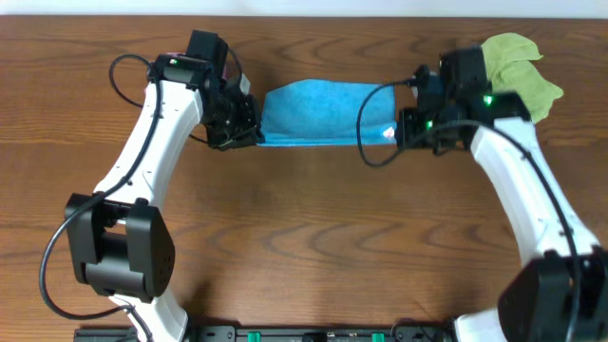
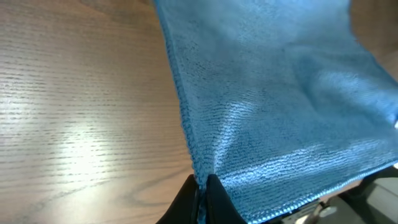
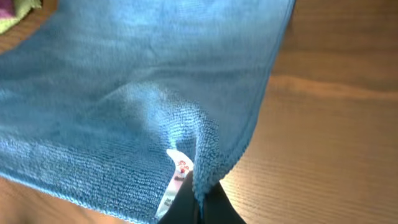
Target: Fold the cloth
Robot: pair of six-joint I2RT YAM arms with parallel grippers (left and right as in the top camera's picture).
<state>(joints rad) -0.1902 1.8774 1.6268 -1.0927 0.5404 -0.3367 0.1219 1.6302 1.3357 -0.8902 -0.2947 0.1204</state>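
Note:
My left gripper is going to let go of the sky-blue cloth, now stretched above the table's far middle, on the bare wooden table (image 1: 340, 169) around the table's middle.
The sky-blue cloth (image 1: 323, 112) is stretched between my two grippers above the far middle of the table. My left gripper (image 1: 249, 131) is shut on its left near corner, seen pinched between the black fingers in the left wrist view (image 2: 200, 190). My right gripper (image 1: 399, 133) is shut on its right near corner, beside the small white tag (image 3: 176, 177), in the right wrist view (image 3: 200, 196). The cloth (image 2: 280, 93) fans away from each gripper, and its far part (image 3: 137, 81) hangs slack.
A yellow-green cloth (image 1: 518, 66) lies bunched at the far right, just behind my right arm; the corner of another, under a pink cloth at the far left, shows in the right wrist view (image 3: 15, 12). Bare wooden table (image 1: 313, 237) spreads in front of the cloth.

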